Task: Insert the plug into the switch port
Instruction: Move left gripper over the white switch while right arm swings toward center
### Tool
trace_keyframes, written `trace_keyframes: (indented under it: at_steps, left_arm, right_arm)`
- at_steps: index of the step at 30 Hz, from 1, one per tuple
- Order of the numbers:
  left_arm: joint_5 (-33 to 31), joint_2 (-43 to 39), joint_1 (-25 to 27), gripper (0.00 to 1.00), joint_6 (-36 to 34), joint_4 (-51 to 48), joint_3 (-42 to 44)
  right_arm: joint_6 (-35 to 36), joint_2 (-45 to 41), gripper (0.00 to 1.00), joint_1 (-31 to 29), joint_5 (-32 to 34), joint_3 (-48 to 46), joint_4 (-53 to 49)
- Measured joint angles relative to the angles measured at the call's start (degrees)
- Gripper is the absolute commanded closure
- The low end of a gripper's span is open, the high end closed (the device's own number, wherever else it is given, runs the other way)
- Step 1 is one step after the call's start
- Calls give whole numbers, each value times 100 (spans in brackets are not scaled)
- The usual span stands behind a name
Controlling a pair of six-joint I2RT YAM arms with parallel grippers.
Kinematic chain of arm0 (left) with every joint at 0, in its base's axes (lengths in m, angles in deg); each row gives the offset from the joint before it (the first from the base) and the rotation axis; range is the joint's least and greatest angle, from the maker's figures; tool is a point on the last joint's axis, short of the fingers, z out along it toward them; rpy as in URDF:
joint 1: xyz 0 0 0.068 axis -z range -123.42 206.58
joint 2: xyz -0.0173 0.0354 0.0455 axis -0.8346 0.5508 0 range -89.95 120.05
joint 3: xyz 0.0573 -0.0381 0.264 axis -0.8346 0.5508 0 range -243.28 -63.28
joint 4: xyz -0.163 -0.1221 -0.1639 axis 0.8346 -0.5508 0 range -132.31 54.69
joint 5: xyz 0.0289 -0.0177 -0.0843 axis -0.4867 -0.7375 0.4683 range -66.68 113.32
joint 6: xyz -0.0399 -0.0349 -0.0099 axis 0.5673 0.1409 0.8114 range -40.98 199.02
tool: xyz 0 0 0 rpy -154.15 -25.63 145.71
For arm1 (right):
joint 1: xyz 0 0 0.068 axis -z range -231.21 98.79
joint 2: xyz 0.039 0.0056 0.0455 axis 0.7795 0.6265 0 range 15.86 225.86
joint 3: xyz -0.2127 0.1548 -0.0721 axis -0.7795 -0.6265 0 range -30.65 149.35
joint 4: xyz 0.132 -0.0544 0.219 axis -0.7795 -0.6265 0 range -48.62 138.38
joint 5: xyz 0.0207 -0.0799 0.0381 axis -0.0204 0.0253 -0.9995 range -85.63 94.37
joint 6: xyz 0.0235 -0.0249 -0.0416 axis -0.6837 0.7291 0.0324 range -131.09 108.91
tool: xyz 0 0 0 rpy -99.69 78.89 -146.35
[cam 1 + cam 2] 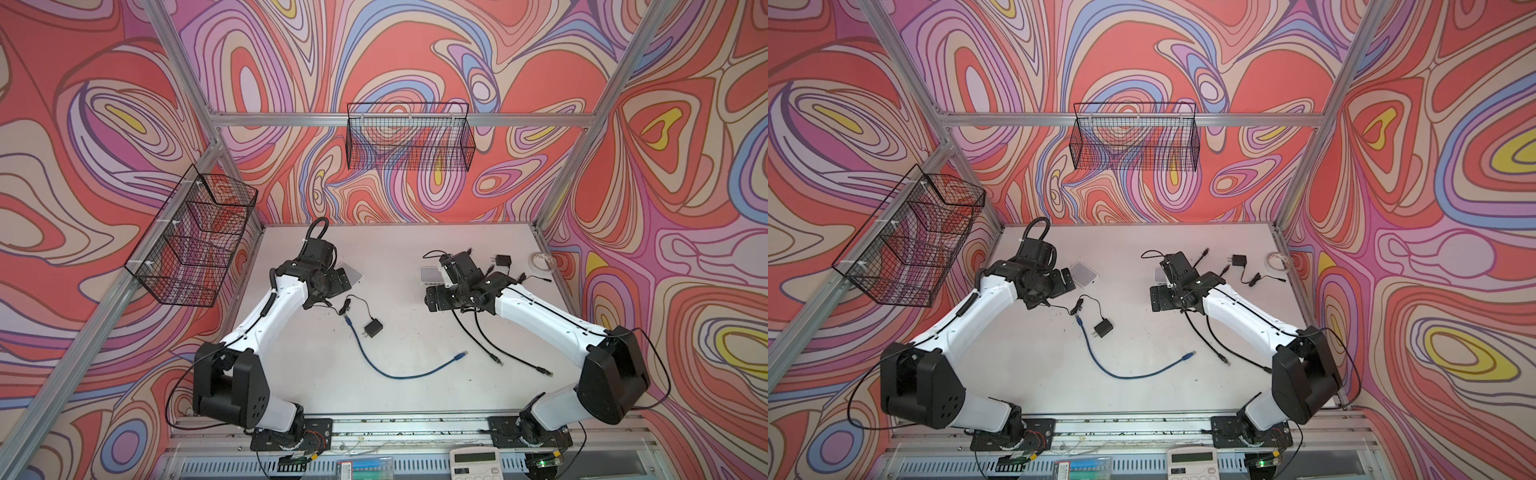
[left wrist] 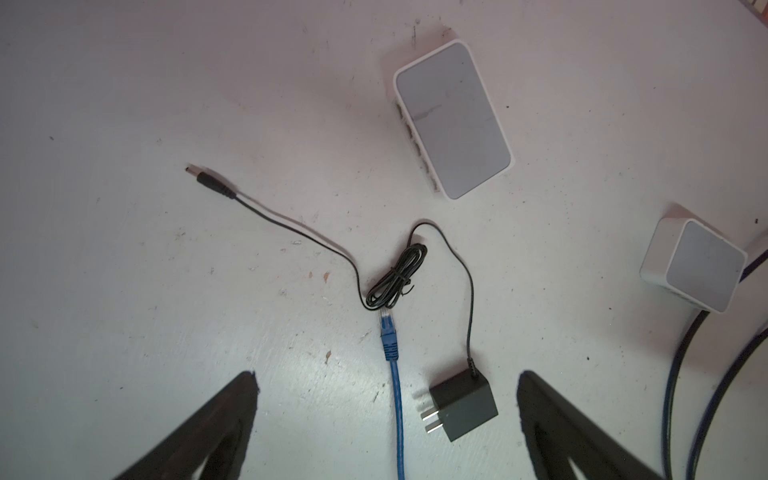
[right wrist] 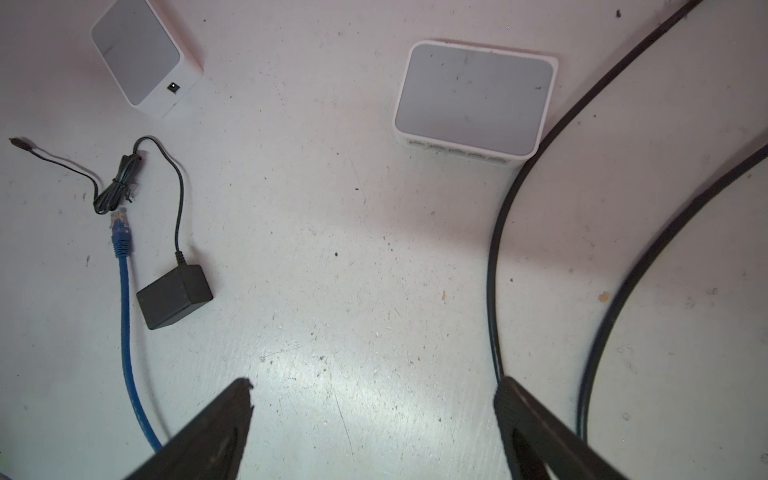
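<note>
I will close my left gripper on the long sides (image 1: pixel 349 274) (image 2: pixel 461 132) of the white switch that is lying just past the bundled black cord.
The blue cable's plug (image 2: pixel 388 336) lies on the table, its tip touching a bundled black cord (image 2: pixel 397 278). That cord runs from a black power adapter (image 2: pixel 463 405) to a loose barrel plug (image 2: pixel 208 180). My left gripper (image 2: pixel 386 376) hangs open above the blue cable and adapter, holding nothing. One white switch (image 2: pixel 453 118) lies beyond them. A second white switch (image 3: pixel 473 99) shows its port row (image 3: pixel 457 149) towards my right gripper (image 3: pixel 374 384), which is open over bare table. In a top view the blue cable (image 1: pixel 374 365) curves across the middle.
Two black cables (image 3: pixel 498 249) run past the right switch and beside my right fingers. A second black adapter (image 1: pixel 504 260) and a tape roll (image 1: pixel 541 262) lie at the back right. Wire baskets (image 1: pixel 409 137) hang on the walls. A calculator (image 1: pixel 473 461) sits at the front edge.
</note>
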State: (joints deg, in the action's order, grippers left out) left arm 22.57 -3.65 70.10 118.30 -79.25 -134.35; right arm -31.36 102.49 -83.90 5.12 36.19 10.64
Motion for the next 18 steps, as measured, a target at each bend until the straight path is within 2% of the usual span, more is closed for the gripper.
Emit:
trace_keyframes:
  at_steps: [8,15,18]
  left_arm:
    - [122,1259,0,0,232,-68,-852]
    - [120,2507,4,0,365,-426,-2280]
    - [118,2905,4,0,457,-516,-2643]
  right_arm:
    - [74,199,6,-13,-7,50,109]
    - [286,461,6,-13,-129,208,188]
    - [396,636,6,-13,-188,348,197]
